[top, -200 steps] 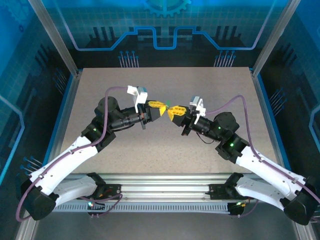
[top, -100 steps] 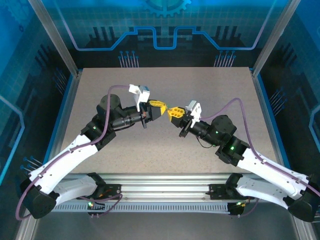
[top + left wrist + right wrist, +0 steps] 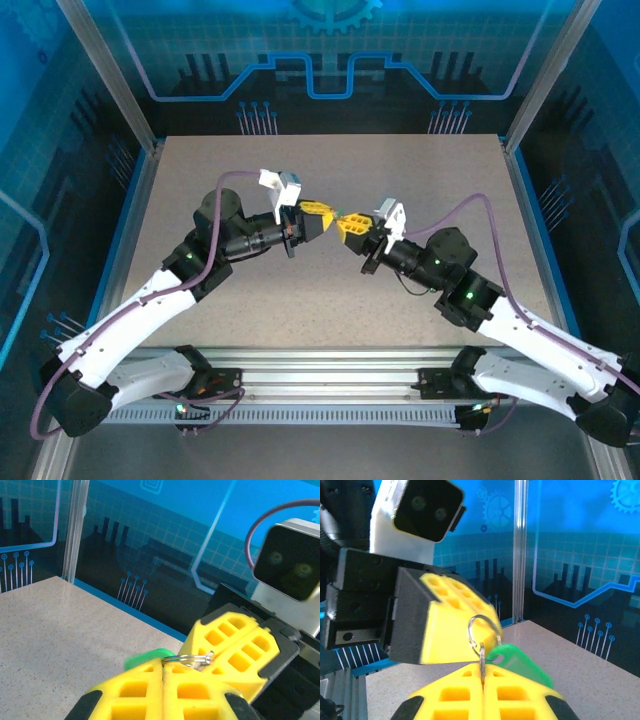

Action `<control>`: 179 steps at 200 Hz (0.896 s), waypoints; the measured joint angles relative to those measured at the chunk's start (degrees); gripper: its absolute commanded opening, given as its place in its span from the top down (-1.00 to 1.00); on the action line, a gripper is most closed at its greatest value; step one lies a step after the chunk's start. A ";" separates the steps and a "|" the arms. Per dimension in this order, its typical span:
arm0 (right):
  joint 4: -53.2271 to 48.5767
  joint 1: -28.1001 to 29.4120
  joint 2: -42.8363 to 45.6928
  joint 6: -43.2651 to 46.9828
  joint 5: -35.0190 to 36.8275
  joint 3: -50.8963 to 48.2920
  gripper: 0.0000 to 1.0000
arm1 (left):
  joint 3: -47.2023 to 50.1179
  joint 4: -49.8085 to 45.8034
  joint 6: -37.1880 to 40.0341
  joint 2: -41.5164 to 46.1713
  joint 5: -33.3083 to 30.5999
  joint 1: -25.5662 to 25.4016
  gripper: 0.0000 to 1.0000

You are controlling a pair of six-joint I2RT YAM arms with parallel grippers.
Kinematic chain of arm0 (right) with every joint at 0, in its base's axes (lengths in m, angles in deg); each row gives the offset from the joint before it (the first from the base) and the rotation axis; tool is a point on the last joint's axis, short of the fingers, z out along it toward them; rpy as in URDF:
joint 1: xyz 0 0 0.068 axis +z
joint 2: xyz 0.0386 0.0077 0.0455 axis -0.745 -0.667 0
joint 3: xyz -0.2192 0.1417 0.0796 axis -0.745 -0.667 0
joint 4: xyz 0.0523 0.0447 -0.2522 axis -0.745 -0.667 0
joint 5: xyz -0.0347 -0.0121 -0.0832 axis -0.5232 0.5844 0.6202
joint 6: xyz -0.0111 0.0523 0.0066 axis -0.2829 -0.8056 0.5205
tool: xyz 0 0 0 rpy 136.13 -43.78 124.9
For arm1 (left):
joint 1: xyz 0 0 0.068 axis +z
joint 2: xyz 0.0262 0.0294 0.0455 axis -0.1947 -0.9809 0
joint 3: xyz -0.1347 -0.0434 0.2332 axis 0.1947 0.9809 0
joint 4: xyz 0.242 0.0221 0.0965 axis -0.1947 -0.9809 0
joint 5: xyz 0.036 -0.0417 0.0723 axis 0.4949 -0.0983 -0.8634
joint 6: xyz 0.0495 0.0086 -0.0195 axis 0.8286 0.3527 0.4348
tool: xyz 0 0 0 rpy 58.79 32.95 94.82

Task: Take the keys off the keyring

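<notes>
I need to open my left gripper and take the green plastic piece (image 3: pixel 524 666) before removing the key, because my left gripper is pinching the keyring itself and crowding the fingers of my right gripper.
Both arms meet above the table's middle, fingertips almost touching. My left gripper (image 3: pixel 320 211) (image 3: pixel 165 669) is shut on the keyring (image 3: pixel 192 658), a thin silvery ring seen edge-on at the seam of its yellow fingers. My right gripper (image 3: pixel 350 224) (image 3: pixel 482 674) is shut on a thin silvery key (image 3: pixel 482 656), seen edge-on and threaded on the keyring (image 3: pixel 478 622). A green plastic piece (image 3: pixel 522 665) (image 3: pixel 146 656) hangs from the same ring, beside the fingers. In the right wrist view the left gripper's fingers (image 3: pixel 451 625) stand just behind the ring.
The speckled tabletop (image 3: pixel 330 300) lies well below both grippers. Blue-lit enclosure walls and metal posts (image 3: pixel 115 90) ring it. The aluminium base rail (image 3: pixel 330 360) runs along the near edge.
Both grippers have stayed almost in place and the right wrist has twisted slightly. Both grips stay as they were.
</notes>
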 measured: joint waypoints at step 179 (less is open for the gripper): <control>-19.21 -6.10 -6.14 -13.25 -15.74 17.20 1.00 | 9.07 8.96 0.48 5.90 1.62 -0.15 -0.13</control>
